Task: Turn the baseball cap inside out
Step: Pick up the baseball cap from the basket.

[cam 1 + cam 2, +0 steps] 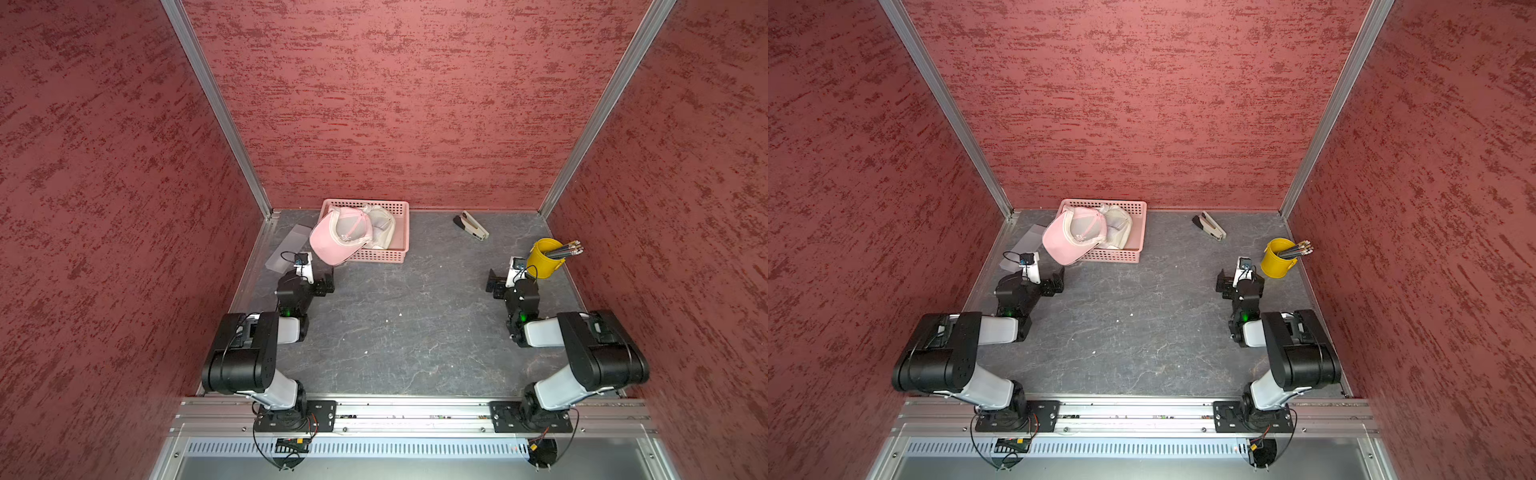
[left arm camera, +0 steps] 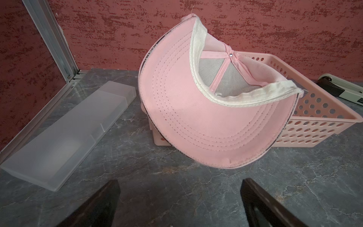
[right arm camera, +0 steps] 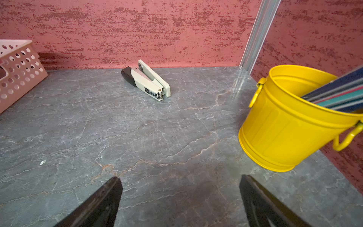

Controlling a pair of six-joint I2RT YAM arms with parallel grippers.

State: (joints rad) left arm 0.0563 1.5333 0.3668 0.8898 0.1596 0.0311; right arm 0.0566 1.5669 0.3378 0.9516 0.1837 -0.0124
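I need to close my left gripper on the pink baseball cap, at the brim's side edge point(image 1: 312, 233) point(image 2: 140, 77) facing the frosted plastic case.
A pink baseball cap point(image 1: 332, 243) point(image 1: 1065, 245) lies upside down over the front left corner of a pink perforated basket point(image 1: 390, 255) point(image 1: 1125, 255). Its brim hangs out past the basket's corner, and its paler crown rests inside. In the left wrist view the brim's underside point(image 2: 206, 125) and the white sweatband face me, with grey mesh showing inside. My left gripper point(image 1: 327, 284) point(image 1: 1059, 282) point(image 2: 179, 182) stands open over the table just in front of the brim, apart from it. My right gripper point(image 1: 493, 284) point(image 1: 1223, 284) point(image 3: 179, 179) is open and empty, far to the right.
A frosted plastic case point(image 1: 289, 247) point(image 2: 64, 137) lies left of the basket by the wall. A stapler point(image 1: 471, 225) point(image 3: 147, 82) sits at the back right. A yellow bucket point(image 1: 544, 259) point(image 3: 284, 121) of pencils stands just behind the right wrist. Red walls enclose three sides.
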